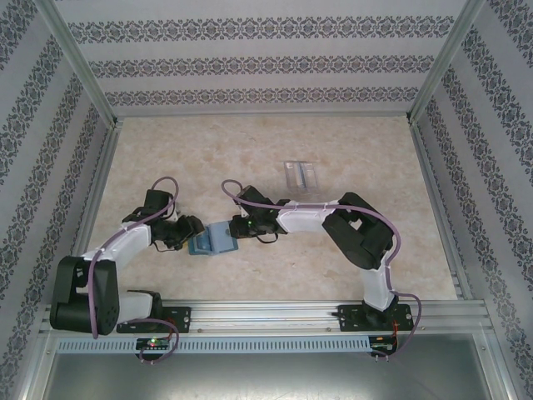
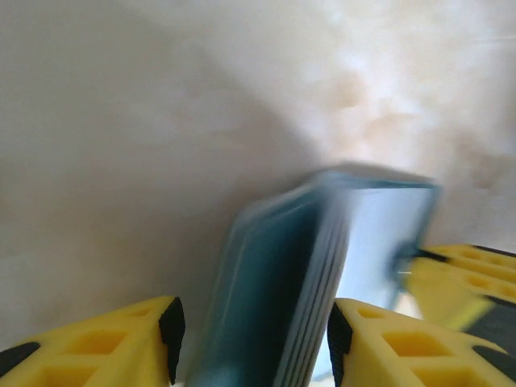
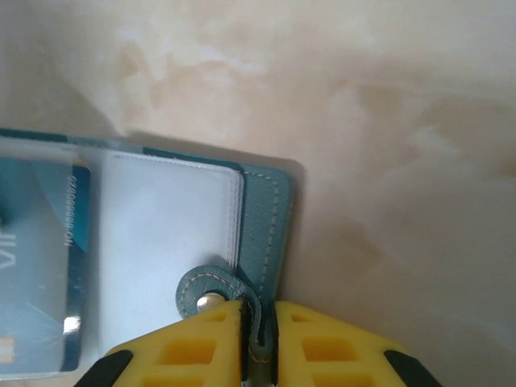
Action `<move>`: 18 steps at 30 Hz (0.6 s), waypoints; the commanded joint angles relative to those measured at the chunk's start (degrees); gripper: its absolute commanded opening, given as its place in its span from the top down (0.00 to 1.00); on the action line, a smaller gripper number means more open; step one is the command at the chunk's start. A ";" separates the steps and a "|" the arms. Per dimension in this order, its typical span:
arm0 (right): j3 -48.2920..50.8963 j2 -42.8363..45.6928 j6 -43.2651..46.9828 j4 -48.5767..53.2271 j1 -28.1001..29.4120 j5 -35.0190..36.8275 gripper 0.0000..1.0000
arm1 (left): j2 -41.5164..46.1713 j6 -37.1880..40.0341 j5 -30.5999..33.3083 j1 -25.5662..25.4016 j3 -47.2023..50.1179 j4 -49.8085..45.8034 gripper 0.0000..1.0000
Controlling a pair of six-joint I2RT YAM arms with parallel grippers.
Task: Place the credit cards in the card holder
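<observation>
The snap strap bends inward over the sleeves where the cover must close, so I will open my right gripper, back off and retake the strap [image 3: 247,289] to pull it clear.
The teal card holder [image 1: 212,240] lies open at the table's front left between both grippers. In the left wrist view its teal cover and stacked pale sleeves [image 2: 318,274] stand on edge between my left gripper's [image 2: 254,339] pads. The right pad is against the sleeves; the left side is blurred. My right gripper [image 3: 258,310] is shut on the holder's teal snap strap [image 3: 211,284] at the cover edge [image 3: 270,218]. A bluish credit card [image 3: 40,266] sits inside a clear sleeve, beside a whitish face [image 3: 169,242].
A clear plastic stand [image 1: 300,173] sits on the beige table behind the right arm. Patterned walls with metal posts close in the left, right and back. An aluminium rail [image 1: 266,312] carries both bases at the near edge.
</observation>
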State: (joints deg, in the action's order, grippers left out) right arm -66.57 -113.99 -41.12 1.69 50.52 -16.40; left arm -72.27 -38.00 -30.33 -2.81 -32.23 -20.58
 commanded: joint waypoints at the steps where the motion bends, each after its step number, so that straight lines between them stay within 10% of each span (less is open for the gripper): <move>1: 0.65 -2.19 -2.09 -4.80 1.60 -5.72 0.85 | 2.51 -0.87 -5.15 -1.06 -0.29 5.16 0.46; 18: 3.31 -1.72 -4.56 -8.58 0.76 -4.23 0.69 | -7.29 0.18 -10.13 -2.44 -0.79 11.67 0.47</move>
State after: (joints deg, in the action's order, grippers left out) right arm -65.10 -115.77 -45.56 -6.92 51.59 -22.11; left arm -77.80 -39.05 -38.70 -4.54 -32.25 -11.00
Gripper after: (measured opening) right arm 0.303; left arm 0.532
